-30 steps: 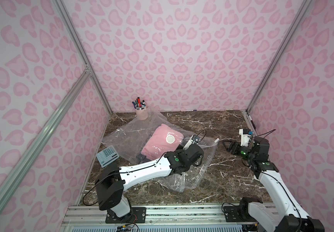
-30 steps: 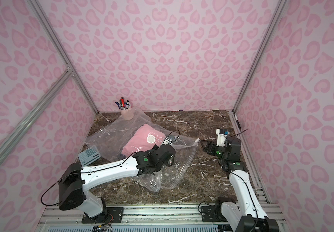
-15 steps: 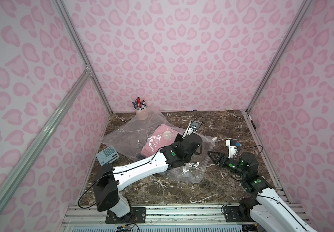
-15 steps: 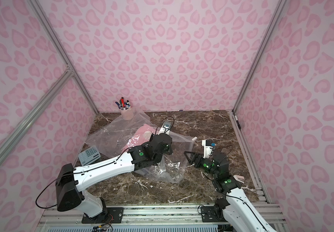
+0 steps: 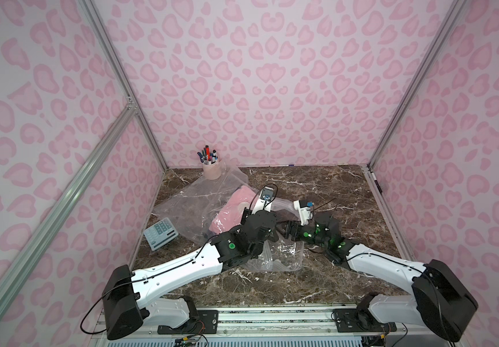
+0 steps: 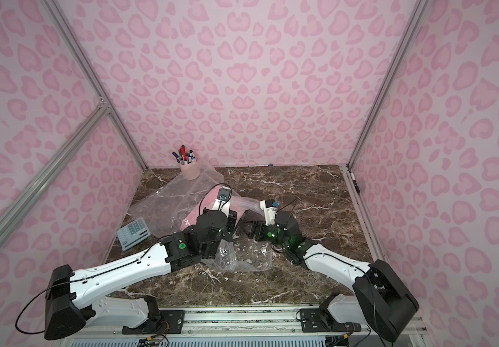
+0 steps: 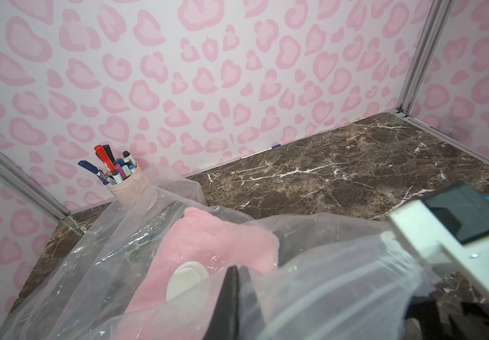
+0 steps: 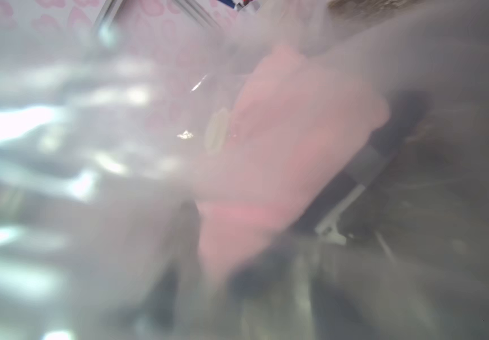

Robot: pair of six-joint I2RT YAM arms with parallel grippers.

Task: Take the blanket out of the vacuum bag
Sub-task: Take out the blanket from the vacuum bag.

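Observation:
Next, I reach inside the vacuum bag with my right gripper and close it on the pink blanket's end [image 8: 235,229] nearest my left gripper.
The pink blanket [image 5: 230,211] [image 7: 208,244] lies folded inside the clear, crinkly vacuum bag [image 5: 188,198] [image 6: 161,201]. The bag's round white valve [image 7: 185,279] rests on top of the blanket. My left gripper [image 7: 235,282] is shut on a raised fold of the bag's plastic just above the blanket, and loose film [image 5: 278,255] hangs from it to the table. My right gripper [image 5: 284,231] [image 6: 251,229] is open, pointing left at the lifted plastic next to the left wrist. The right wrist view is blurred by film, with the blanket [image 8: 281,147] showing pink behind it.
A pink cup of markers [image 5: 211,169] stands at the back left against the bag's far corner. A grey calculator [image 5: 160,233] lies at the left beside the bag. A pen [image 5: 374,180] lies along the right wall. Patterned walls close three sides.
My left gripper has lifted the bag's edge and carried it back over the blanket. My right arm has swung left from the right wall to the raised plastic.

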